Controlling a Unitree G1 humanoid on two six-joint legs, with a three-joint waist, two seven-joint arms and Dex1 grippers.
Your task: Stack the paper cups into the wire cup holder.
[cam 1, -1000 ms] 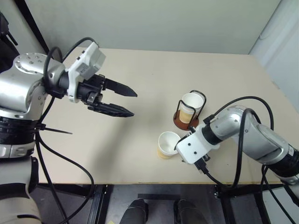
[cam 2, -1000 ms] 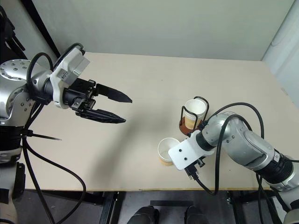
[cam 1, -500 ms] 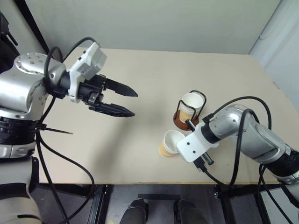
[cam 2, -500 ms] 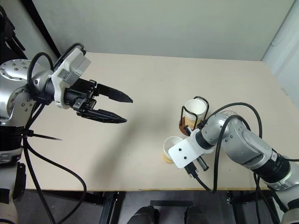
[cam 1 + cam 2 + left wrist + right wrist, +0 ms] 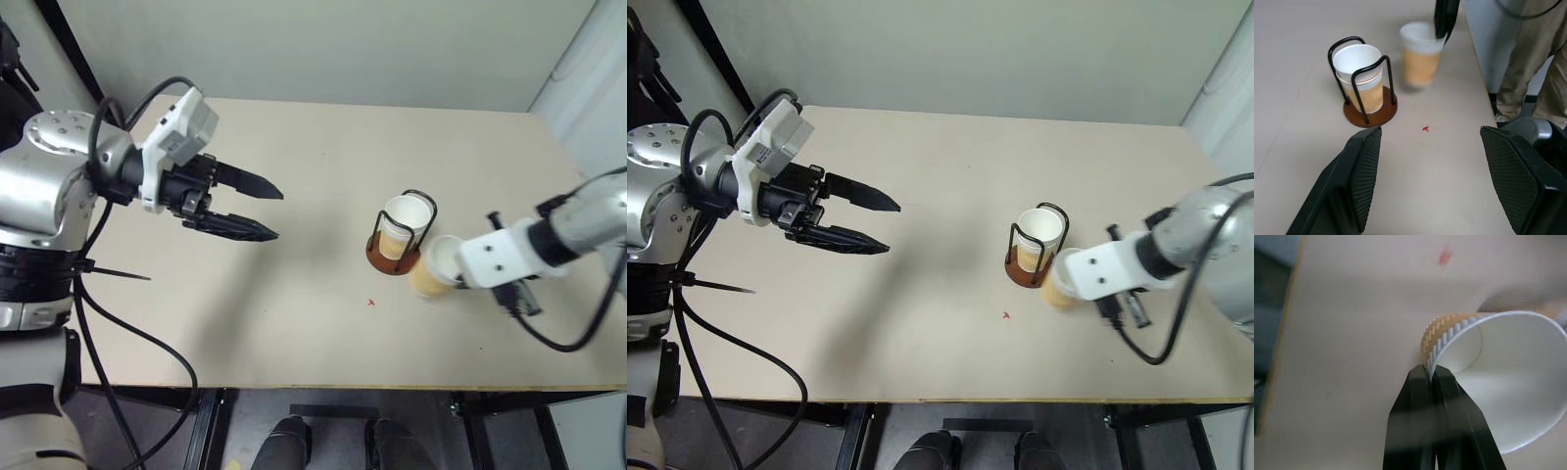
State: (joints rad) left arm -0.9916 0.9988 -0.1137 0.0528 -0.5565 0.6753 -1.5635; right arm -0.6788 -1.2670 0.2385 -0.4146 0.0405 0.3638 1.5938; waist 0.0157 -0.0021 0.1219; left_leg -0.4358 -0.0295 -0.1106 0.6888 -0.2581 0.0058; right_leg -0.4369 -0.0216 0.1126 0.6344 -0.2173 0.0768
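Next, my right gripper lets go of the held paper cup inside the stacked cups [image 5: 407,214] between the holder's black loops.
The wire cup holder [image 5: 394,258] stands on the table right of centre, its brown disc and black loops holding stacked paper cups [image 5: 405,217]. Just to the holder's right, another paper cup [image 5: 431,267] hangs tilted close over the table. My right gripper [image 5: 1431,377] is shut on this cup's rim [image 5: 1498,387], one finger inside and one outside. My left gripper [image 5: 277,215] hovers above the table's left half. It is open with nothing between its fingers and points toward the holder [image 5: 1370,113] and the held cup [image 5: 1420,58].
A small red mark [image 5: 370,303] lies on the table in front of the holder. The table's right edge [image 5: 588,211] runs near the right arm, and the front edge [image 5: 323,387] is close below.
My right gripper has closed on the cup's rim and carried it from in front of the holder up and over to the holder's right side. The left arm has stayed put.
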